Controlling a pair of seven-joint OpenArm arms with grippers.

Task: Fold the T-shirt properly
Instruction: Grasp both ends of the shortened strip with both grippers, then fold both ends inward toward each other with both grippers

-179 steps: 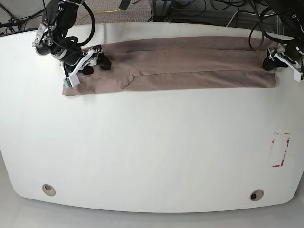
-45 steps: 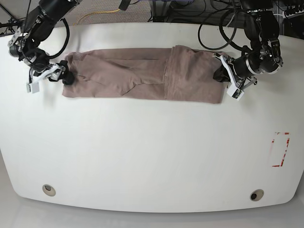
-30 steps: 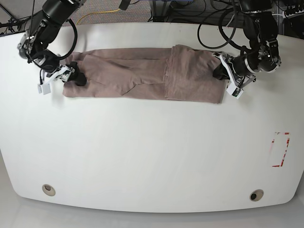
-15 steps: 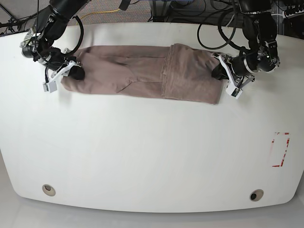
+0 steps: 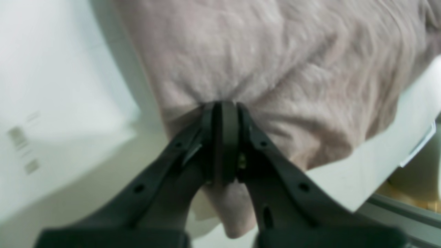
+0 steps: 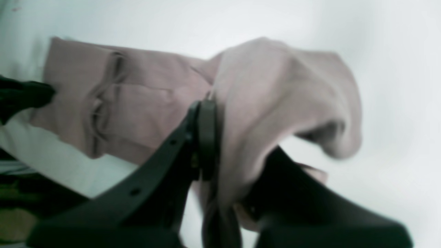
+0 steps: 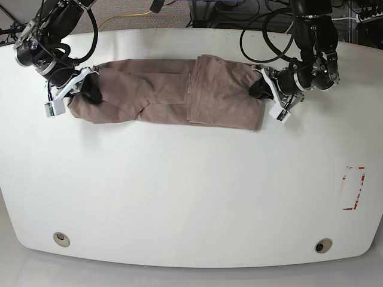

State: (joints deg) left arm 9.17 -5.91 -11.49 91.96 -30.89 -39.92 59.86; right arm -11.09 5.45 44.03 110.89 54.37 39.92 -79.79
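The robot's right gripper will release the T-shirt's bunched end on top of the doubled-over part (image 7: 221, 100) (image 6: 73, 86), close to the left gripper.
The mauve-brown T-shirt (image 7: 161, 95) lies as a long band across the far part of the white table (image 7: 191, 191), its right third doubled over onto the middle. My left gripper (image 7: 261, 91) is at the shirt's right end, and in the left wrist view it (image 5: 222, 110) is shut on a pinch of the shirt's fabric (image 5: 275, 62). At the shirt's left end my right gripper (image 7: 91, 91) holds that end bunched and raised. The right wrist view has this gripper (image 6: 220, 144) shut on a fold of cloth (image 6: 275, 86), with the rest of the shirt (image 6: 144, 103) flat behind.
A red-marked rectangle (image 7: 353, 188) sits near the table's right edge. Two round holes (image 7: 61, 238) (image 7: 323, 246) are near the front edge. Cables (image 7: 263, 15) hang behind the far edge.
My right gripper has closed on the shirt's left end and lifted it, bunching the cloth. My left gripper has carried the doubled right end further left.
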